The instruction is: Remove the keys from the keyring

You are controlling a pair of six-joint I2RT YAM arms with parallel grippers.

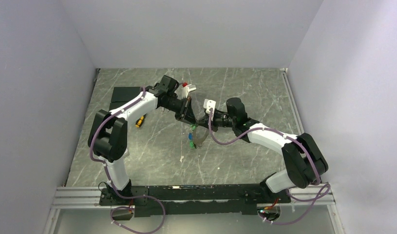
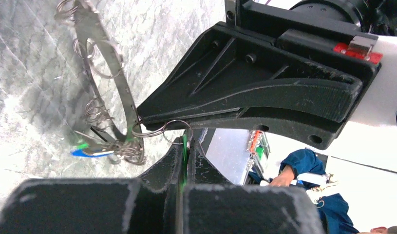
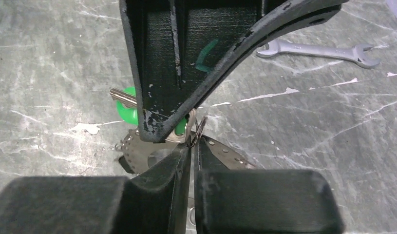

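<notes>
I hold the green key's head in my left gripper while the split ring runs through it, so next I open and pinch the split ring [image 2: 174, 121] beside my right gripper.
The keyring [image 1: 202, 137], a large flat grey metal ring with small split rings, hangs in the air between both grippers. My left gripper [image 1: 185, 115] is shut on a green-headed key [image 2: 184, 155], seen edge-on between its fingers and face-on in the right wrist view [image 3: 124, 110]. My right gripper [image 3: 192, 145] is shut on a thin split ring at the keyring's edge [image 3: 225, 154], tip to tip with the left gripper. In the left wrist view the keyring [image 2: 119, 83] hangs down to the left. More green and blue keys [image 2: 86, 150] dangle at its low end.
A silver wrench [image 3: 315, 48] lies on the marble tabletop beyond the grippers. An orange-handled tool [image 1: 140, 121] and a black pad [image 1: 125, 93] lie at the left, by the left arm. Grey walls enclose the table.
</notes>
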